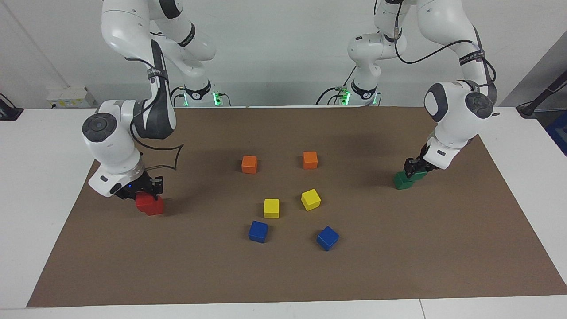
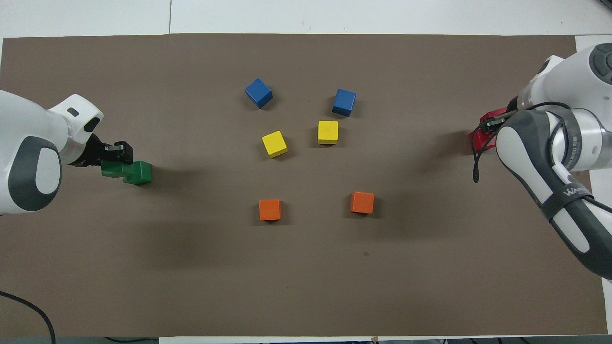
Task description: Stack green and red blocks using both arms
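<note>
Next, I let go of the red block with my right gripper on top of the second red block [image 2: 488,133] that rests on the brown mat.
My right gripper [image 1: 415,169] is shut on a dark-green block [image 1: 421,175], held low and overlapping the upper edge of the second green block [image 1: 401,181], which rests on the mat. In the overhead view the held green block [image 2: 111,169] sits offset from the resting one [image 2: 141,173], toward the right arm's end of the table. My left gripper [image 1: 142,191] is shut on a red block [image 1: 142,200], held right over the second red block [image 1: 156,208]. In the overhead view the right arm hides most of the red blocks [image 2: 480,138].
Two orange cubes [image 1: 249,164] [image 1: 310,160], two yellow cubes [image 1: 271,208] [image 1: 310,199] and two blue cubes [image 1: 258,231] [image 1: 327,238] lie mid-table on the brown mat [image 1: 398,248]. White tabletop borders the mat at both ends.
</note>
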Robot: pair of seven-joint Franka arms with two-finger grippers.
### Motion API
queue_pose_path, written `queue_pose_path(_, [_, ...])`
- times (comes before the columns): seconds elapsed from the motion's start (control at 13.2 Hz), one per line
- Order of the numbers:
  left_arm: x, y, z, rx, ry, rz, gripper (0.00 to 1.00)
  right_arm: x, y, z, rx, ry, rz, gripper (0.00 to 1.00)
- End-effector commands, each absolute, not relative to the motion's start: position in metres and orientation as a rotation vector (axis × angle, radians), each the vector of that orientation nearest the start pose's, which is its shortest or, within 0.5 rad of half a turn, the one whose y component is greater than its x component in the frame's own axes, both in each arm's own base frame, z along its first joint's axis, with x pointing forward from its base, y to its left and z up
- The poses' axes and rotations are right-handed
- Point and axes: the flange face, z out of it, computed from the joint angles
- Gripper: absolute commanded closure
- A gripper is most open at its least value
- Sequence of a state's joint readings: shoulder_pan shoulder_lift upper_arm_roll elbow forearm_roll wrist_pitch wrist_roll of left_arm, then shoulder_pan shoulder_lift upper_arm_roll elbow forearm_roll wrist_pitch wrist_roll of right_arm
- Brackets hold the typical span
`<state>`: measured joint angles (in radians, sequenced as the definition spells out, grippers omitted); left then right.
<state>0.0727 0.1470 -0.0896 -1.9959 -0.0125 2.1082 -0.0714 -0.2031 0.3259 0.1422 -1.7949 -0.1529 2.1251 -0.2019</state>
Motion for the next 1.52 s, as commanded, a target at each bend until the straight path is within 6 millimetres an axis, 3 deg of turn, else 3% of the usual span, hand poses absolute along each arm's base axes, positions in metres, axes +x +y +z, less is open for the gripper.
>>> queue_pose_path(0.0, [0.579, -0.010, 0.382, -3.164, -0.068, 0.037, 1.00, 0.621, -0.055, 0.372, -3.186, -0.383, -0.028, 1.00])
queue_pose_path(0.3, [0.577, -0.013, 0.371, -3.164, -0.063, 0.044, 1.00, 0.617, -0.052, 0.372, -3.163, -0.355, -0.045, 1.00])
queue_pose_path(0.53, [0.573, -0.013, 0.367, -3.164, -0.066, 0.059, 1.00, 0.611, -0.050, 0.360, -3.166, -0.369, -0.123, 1.00])
queue_pose_path(0.99, [0.574, -0.012, 0.366, -3.164, -0.071, 0.054, 1.00, 0.609, -0.050, 0.356, -3.167, -0.362, -0.152, 1.00])
queue_pose_path(1.06, [0.574, -0.012, 0.366, -3.164, -0.068, 0.054, 0.95, 0.609, -0.050, 0.355, -3.167, -0.362, -0.153, 1.00])
queue_pose_path(1.14, [0.573, -0.012, 0.365, -3.163, -0.068, 0.056, 0.84, 0.610, -0.049, 0.354, -3.167, -0.361, -0.172, 1.00])
queue_pose_path(1.37, [0.573, -0.013, 0.364, -3.164, -0.066, 0.059, 0.75, 0.607, -0.050, 0.348, -3.167, -0.352, -0.202, 1.00])
queue_pose_path(1.44, [0.573, -0.013, 0.364, -3.163, -0.068, 0.061, 0.67, 0.607, -0.052, 0.348, -3.168, -0.347, -0.204, 1.00])
